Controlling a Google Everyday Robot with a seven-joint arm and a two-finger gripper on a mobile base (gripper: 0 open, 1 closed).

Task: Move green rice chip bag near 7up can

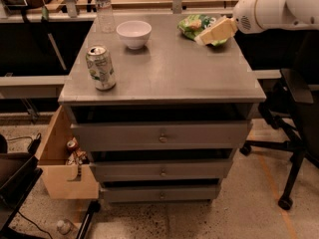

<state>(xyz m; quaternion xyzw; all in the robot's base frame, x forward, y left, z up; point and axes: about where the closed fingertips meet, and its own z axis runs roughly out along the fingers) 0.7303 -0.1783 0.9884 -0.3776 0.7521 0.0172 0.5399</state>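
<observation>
The green rice chip bag will be gripped by its middle [202, 29], so that my gripper can carry the bag toward the 7up can.
The green rice chip bag [195, 25] lies at the back right of the grey cabinet top [169, 68]. My gripper [212, 35], pale and cream-coloured, comes in from the right on the white arm and covers the bag's right part. The 7up can [100, 67], silver-white with green markings, stands upright at the front left of the cabinet top, far from the bag.
A white bowl [133, 34] stands at the back middle. A clear water bottle [103, 9] stands at the back left. An open cardboard box [64, 163] sits on the floor at the left. A black office chair [294, 128] stands at the right.
</observation>
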